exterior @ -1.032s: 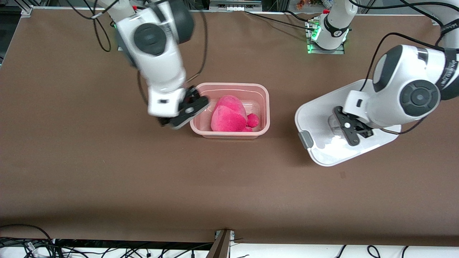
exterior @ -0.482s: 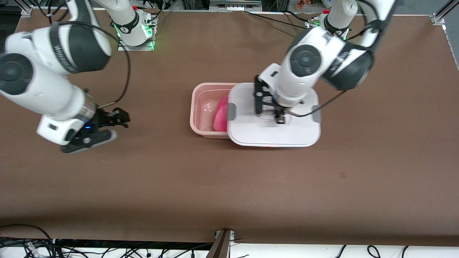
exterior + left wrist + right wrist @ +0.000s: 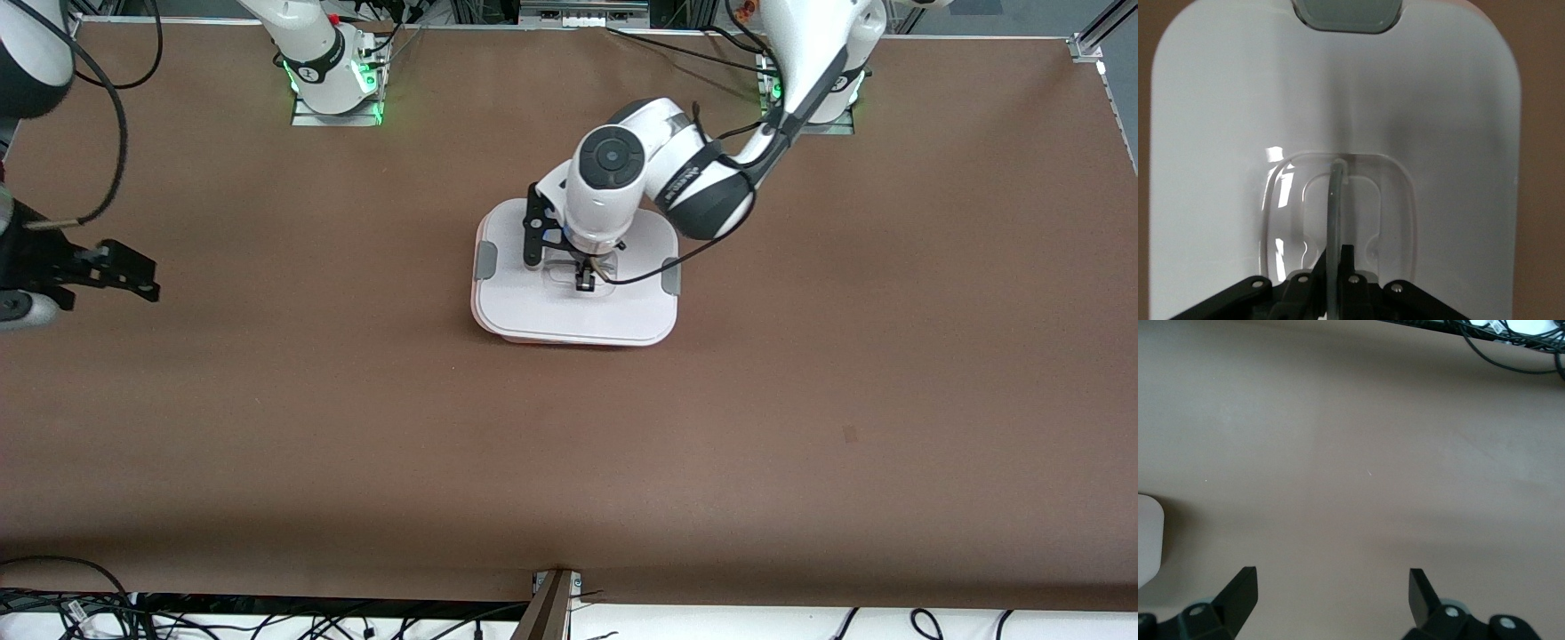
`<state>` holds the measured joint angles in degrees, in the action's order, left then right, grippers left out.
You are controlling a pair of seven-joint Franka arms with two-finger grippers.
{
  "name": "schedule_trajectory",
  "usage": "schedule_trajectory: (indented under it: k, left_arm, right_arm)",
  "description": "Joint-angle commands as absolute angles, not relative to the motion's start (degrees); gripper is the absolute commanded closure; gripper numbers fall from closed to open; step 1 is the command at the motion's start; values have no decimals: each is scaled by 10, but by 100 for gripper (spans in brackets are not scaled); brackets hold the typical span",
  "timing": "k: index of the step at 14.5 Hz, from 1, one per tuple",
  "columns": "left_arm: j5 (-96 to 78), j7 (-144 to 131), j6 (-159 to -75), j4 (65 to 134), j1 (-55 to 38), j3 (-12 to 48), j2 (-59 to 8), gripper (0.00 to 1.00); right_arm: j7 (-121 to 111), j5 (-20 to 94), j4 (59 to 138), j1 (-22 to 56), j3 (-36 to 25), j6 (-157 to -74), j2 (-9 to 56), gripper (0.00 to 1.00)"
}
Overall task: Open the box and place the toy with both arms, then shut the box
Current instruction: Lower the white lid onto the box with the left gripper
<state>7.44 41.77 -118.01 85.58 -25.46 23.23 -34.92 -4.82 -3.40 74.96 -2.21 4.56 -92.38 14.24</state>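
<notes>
Next, I release the white lid from my left gripper squarely on top of the box's pink base (image 3: 571, 268).
The box (image 3: 533, 338) stands mid-table with its white lid (image 3: 533, 311) lying over it; only a thin pink strip of the base shows under the lid's near edge. Grey clips (image 3: 486, 261) sit at both short ends. My left gripper (image 3: 584, 283) is shut on the lid's clear centre handle (image 3: 1334, 200), its fingertips (image 3: 1349, 257) pinching the thin handle bar. In the left wrist view the lid (image 3: 1438, 120) fills the frame. The toy is hidden under the lid. My right gripper (image 3: 132, 271) hangs open and holds nothing, over bare table at the right arm's end.
The brown table (image 3: 569, 444) spreads out all around the box. Both arm bases (image 3: 333, 80) stand along the edge farthest from the front camera. Cables (image 3: 1511, 347) run along the table edge in the right wrist view.
My left arm carried the lid from its end of the table onto the box, covering the toy. My right arm drew away from the box toward its own end.
</notes>
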Motion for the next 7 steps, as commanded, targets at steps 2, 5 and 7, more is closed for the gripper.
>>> schedule_trajectory:
  k: [2, 5, 7]
  left_arm:
    - [101, 374, -1195, 850, -271, 227, -356, 100]
    - [101, 344, -1205, 853, -278, 228, -365, 100]
    - [101, 318, -1204, 854, -287, 228, -365, 100]
  right_arm:
    - [-42, -34, 802, -20, 44, -907, 91, 0]
    - [-33, -33, 802, -21, 43, -867, 82, 0]
    - [-11, -26, 805, -21, 33, -845, 80, 0]
